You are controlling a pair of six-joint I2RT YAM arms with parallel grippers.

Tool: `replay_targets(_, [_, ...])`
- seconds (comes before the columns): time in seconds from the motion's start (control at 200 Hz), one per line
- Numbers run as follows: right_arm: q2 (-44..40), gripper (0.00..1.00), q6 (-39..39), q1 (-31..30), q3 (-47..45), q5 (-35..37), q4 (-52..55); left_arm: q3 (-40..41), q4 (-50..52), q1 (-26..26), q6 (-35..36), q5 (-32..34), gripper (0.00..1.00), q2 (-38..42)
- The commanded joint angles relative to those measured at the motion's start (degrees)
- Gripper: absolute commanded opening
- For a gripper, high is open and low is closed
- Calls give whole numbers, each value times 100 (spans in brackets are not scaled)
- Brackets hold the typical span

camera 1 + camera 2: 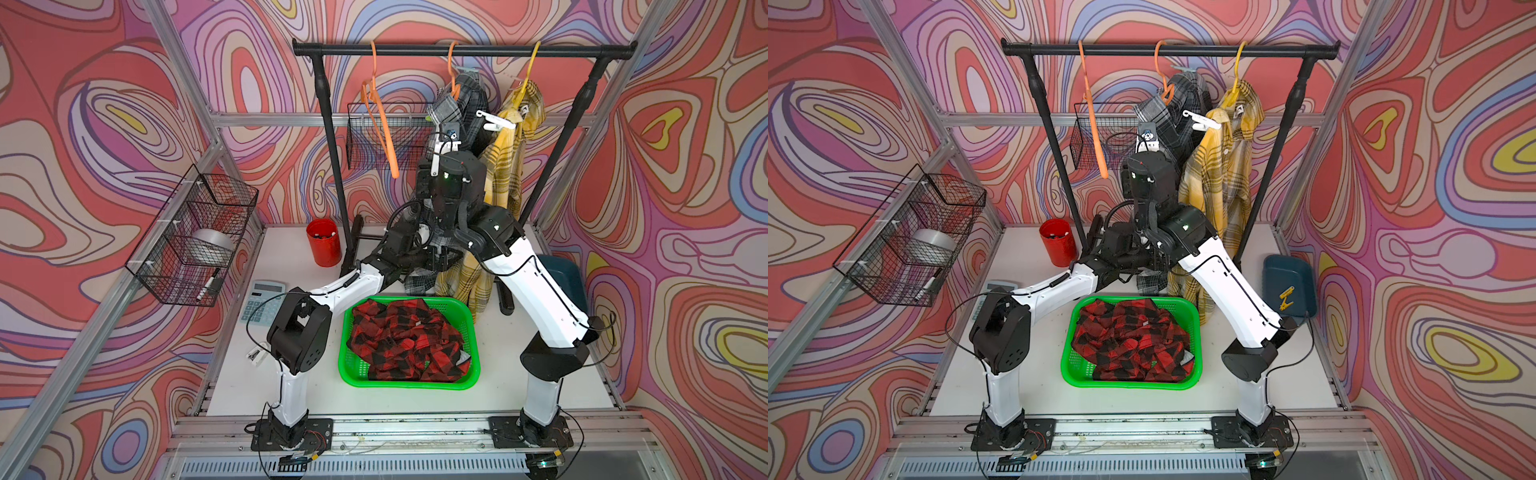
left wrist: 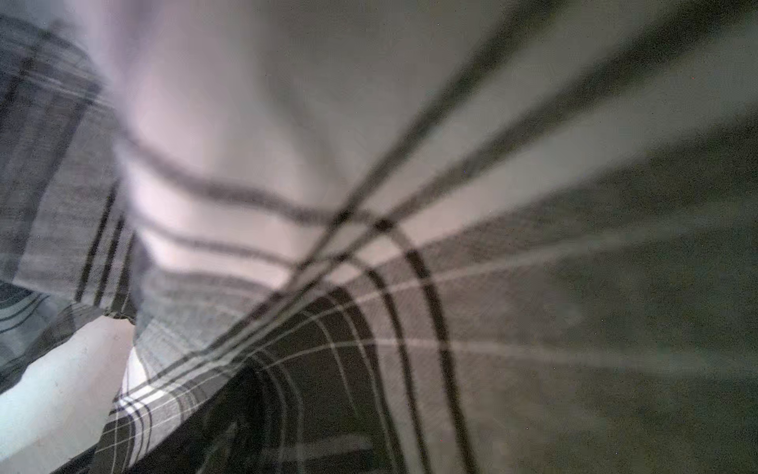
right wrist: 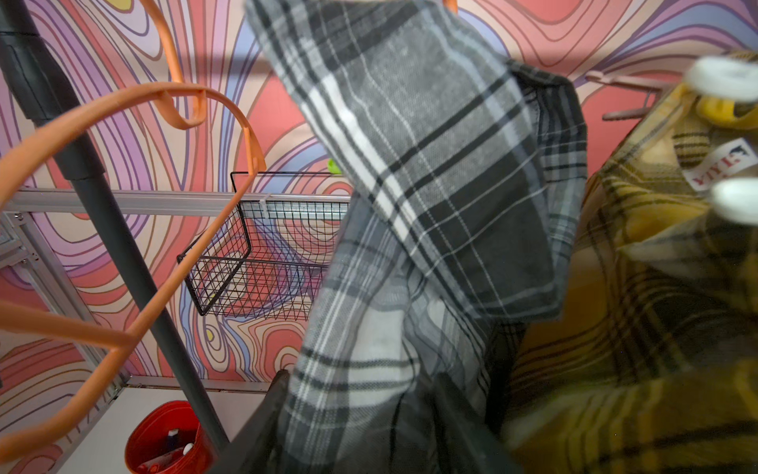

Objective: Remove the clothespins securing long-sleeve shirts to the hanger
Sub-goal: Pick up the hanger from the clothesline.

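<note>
The collar of the grey shirt hides most of the green clothespin, so the robot's right gripper needs to pinch the cloth [image 3: 364, 292] below and lift the hanger off the bar.
The grey plaid shirt [image 1: 469, 104] hangs on an orange hanger [image 1: 453, 66], and the yellow plaid shirt [image 1: 509, 166] hangs on a yellow hanger [image 1: 530, 66]. A white clothespin [image 1: 496, 120] grips the yellow shirt's shoulder and shows blurred in the right wrist view [image 3: 724, 80]. My right gripper [image 3: 369, 394] is raised at the grey shirt [image 3: 430, 164], jaws apart on either side of its cloth. My left arm [image 1: 365, 278] reaches low to that shirt's hem. Grey plaid [image 2: 410, 287] covers the left wrist view and hides the jaws, which stand wide. The red-and-black shirt [image 1: 409, 345] lies in the green basket [image 1: 344, 361].
An empty orange hanger [image 1: 380, 124] hangs left on the black rack bar [image 1: 415, 50]. Wire baskets [image 1: 191, 237] [image 1: 382, 137] hang on the walls. A red cup [image 1: 324, 243] and a calculator [image 1: 262, 299] sit at the left. A blue tray [image 1: 1289, 274] holds a yellow clothespin [image 1: 1285, 297].
</note>
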State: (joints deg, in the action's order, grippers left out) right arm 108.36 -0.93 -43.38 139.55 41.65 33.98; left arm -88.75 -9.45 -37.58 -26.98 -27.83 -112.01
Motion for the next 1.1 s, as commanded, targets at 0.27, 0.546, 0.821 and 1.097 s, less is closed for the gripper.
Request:
replay_targets(0.27, [-473,81,225,52,-259,410,-127,-63,66,-65,99,24,96,-91])
replay_targets(0.546, [-32,77,496,75,497,512,-31,25,13,-70,26,28,96,-96])
replay_targets(0.821, [-85,50,385,267,395,428,141,127,-15,-66,57,94,96,-33])
replay_targets(1.097, [-102,24,348,312,314,119,191,236,-15,-66,132,289,96,167])
